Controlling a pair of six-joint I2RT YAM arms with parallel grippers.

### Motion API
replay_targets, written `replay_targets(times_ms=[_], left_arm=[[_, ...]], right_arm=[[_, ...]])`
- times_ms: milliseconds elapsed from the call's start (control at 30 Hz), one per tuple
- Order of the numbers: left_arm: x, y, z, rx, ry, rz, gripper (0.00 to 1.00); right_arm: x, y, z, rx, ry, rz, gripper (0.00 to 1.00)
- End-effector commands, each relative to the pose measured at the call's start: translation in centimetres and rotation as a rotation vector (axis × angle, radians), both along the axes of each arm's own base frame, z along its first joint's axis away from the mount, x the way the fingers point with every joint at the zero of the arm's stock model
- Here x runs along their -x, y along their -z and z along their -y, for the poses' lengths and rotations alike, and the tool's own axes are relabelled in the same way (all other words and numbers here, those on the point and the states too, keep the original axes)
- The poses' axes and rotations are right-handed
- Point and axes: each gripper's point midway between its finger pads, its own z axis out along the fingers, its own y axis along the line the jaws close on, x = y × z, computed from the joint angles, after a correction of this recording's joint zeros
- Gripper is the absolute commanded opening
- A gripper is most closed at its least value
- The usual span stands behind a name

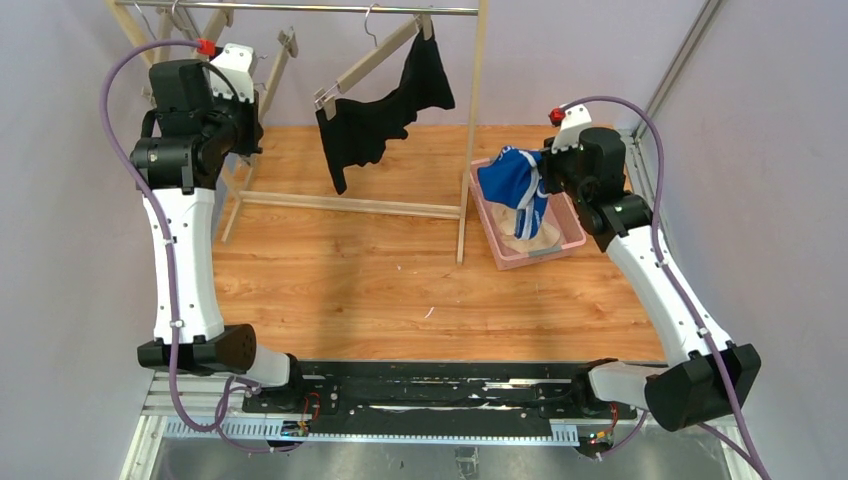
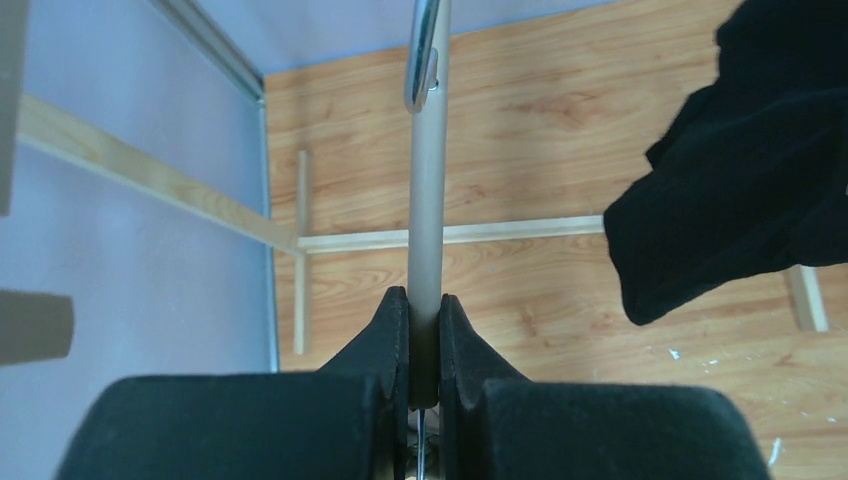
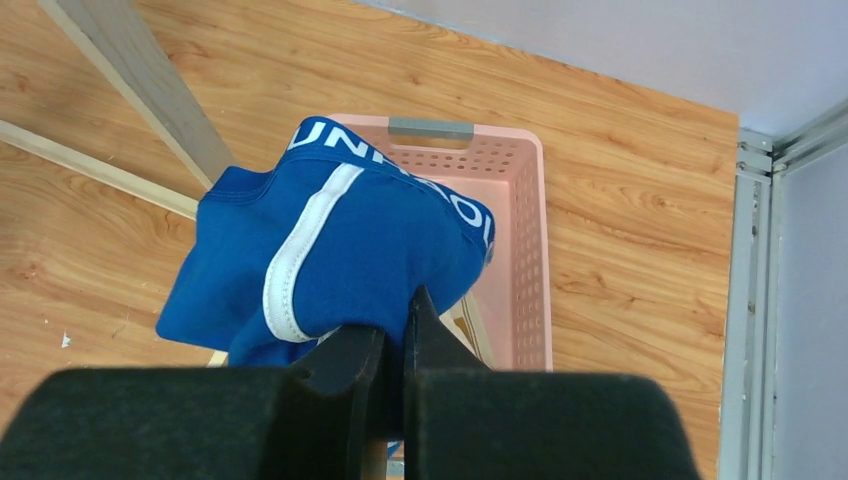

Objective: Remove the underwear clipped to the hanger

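Note:
My right gripper needs to release the blue underwear on top of the cream-beige underwear in the pink basket [image 1: 516, 222] [image 3: 368, 330].
The black underwear [image 1: 385, 115] hangs clipped to a wooden hanger [image 1: 365, 62] on the rail and also shows at the right of the left wrist view [image 2: 740, 180]. My left gripper [image 1: 256, 108] [image 2: 425, 300] is shut on the bar of a second, bare hanger [image 2: 428, 200], left of the black one. My right gripper [image 1: 543, 170] [image 3: 400, 310] is shut on the blue underwear with white lettering [image 1: 512, 178] [image 3: 340, 240] and holds it above the pink basket [image 1: 575, 235] [image 3: 520, 200]. The cream-beige underwear [image 1: 530, 238] lies in the basket.
A wooden clothes rack stands at the back with a metal rail [image 1: 300, 8], a right upright [image 1: 470, 130] next to the basket, and a floor bar [image 1: 350, 205]. Walls close in on the left and right, with a metal corner post [image 3: 755, 300].

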Motion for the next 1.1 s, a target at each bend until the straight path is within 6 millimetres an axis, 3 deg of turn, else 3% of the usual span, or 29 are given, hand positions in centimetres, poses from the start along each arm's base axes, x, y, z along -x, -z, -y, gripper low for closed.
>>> replay_targets(times_ms=[0,467,700,900,1067], left_arm=[[-0.1,-2.5,2.5,0.053,0.168,0.076,0.00],[-1.2,-8.9,2.3,0.122,0.138,0.286,0.00],[-2.5,-8.7,1.8,0.156,0.113,0.296,0.00],[-4.0,-8.1,1.3,0.177,0.091,0.284,0.00],[-5.4,-7.5,0.8,0.183,0.070,0.274,0.00]], right_arm=[[-0.8,0.4,-0.6,-0.064,-0.038,0.024,0.00],[-2.3,9.6,-0.6,-0.126,-0.053,-0.120,0.00],[-2.3,14.6,-0.5,-0.131,-0.064,-0.206,0.01],[-0.9,18.5,-0.6,-0.121,-0.080,-0.279,0.00],[0.7,19.6,-0.7,-0.142,-0.090,-0.287,0.01]])
